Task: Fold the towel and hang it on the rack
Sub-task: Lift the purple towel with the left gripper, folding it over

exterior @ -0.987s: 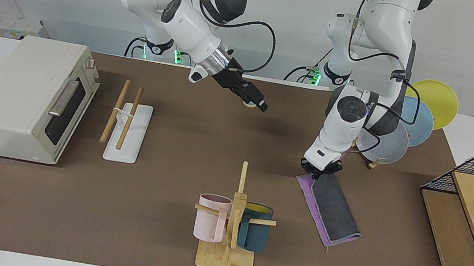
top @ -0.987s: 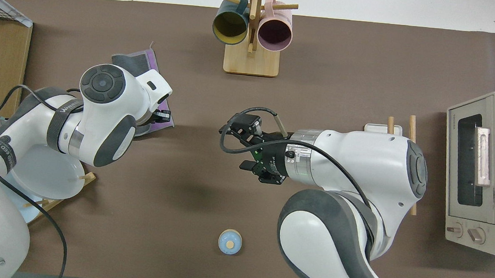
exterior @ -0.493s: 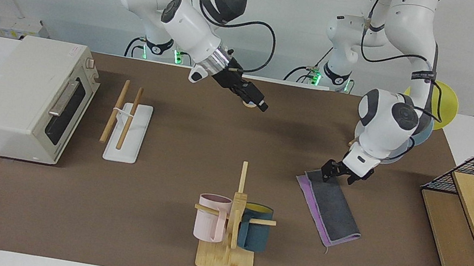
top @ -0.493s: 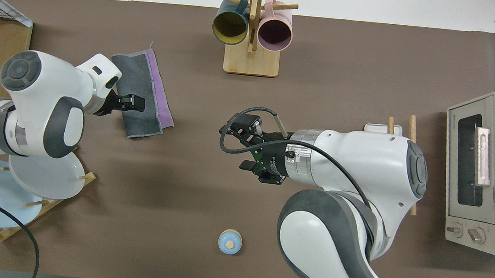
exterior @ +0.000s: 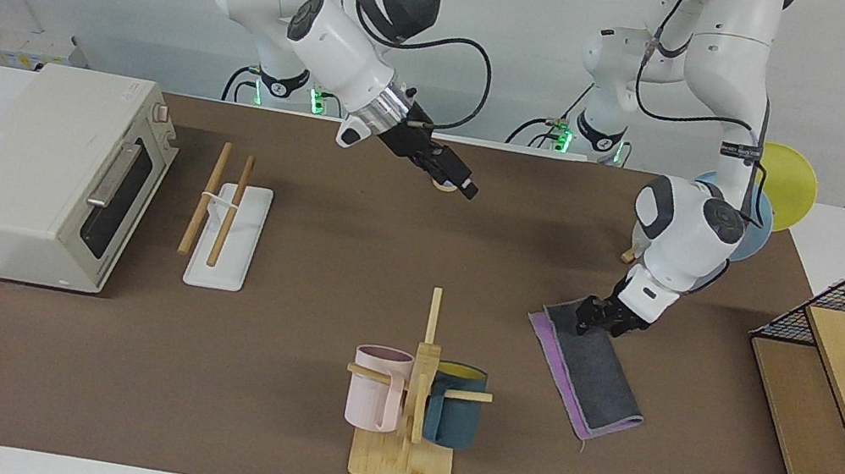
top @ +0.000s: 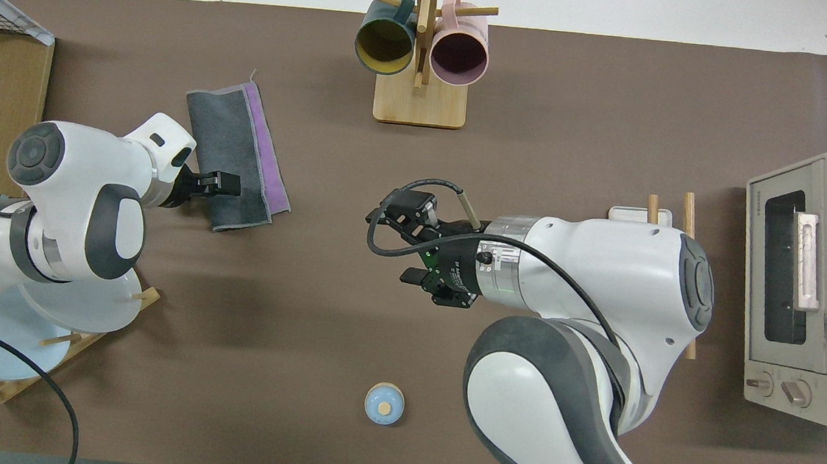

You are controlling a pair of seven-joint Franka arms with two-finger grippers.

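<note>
My right gripper is to take hold of the towel's middle [top: 242, 155] next, across from my left gripper's fingers, because the towel will pass between them.
The towel [exterior: 590, 374] lies folded on the brown mat, dark grey on top with a purple edge showing; it also shows in the overhead view [top: 237, 146]. My left gripper [exterior: 597, 321] is low at the towel's end nearest the robots, at the corner toward the left arm's end of the table [top: 228, 184]. My right gripper [exterior: 467, 188] waits, raised over the middle of the mat [top: 385, 222], holding nothing that I can see. The rack [exterior: 226, 239] stands beside the oven; in the overhead view only its rod ends [top: 652, 203] show past the right arm.
A mug tree [exterior: 411, 407] with pink and teal mugs stands farther from the robots than the towel. A toaster oven [exterior: 48, 166] sits at the right arm's end. A plate stand [exterior: 774, 189] and a wooden shelf [exterior: 837, 375] sit at the left arm's end. A small blue round object [top: 384, 404] lies near the robots.
My left arm swung toward its own end of the table, turned its hand sideways and lowered the gripper to the towel's near corner. The towel and the right arm have not moved.
</note>
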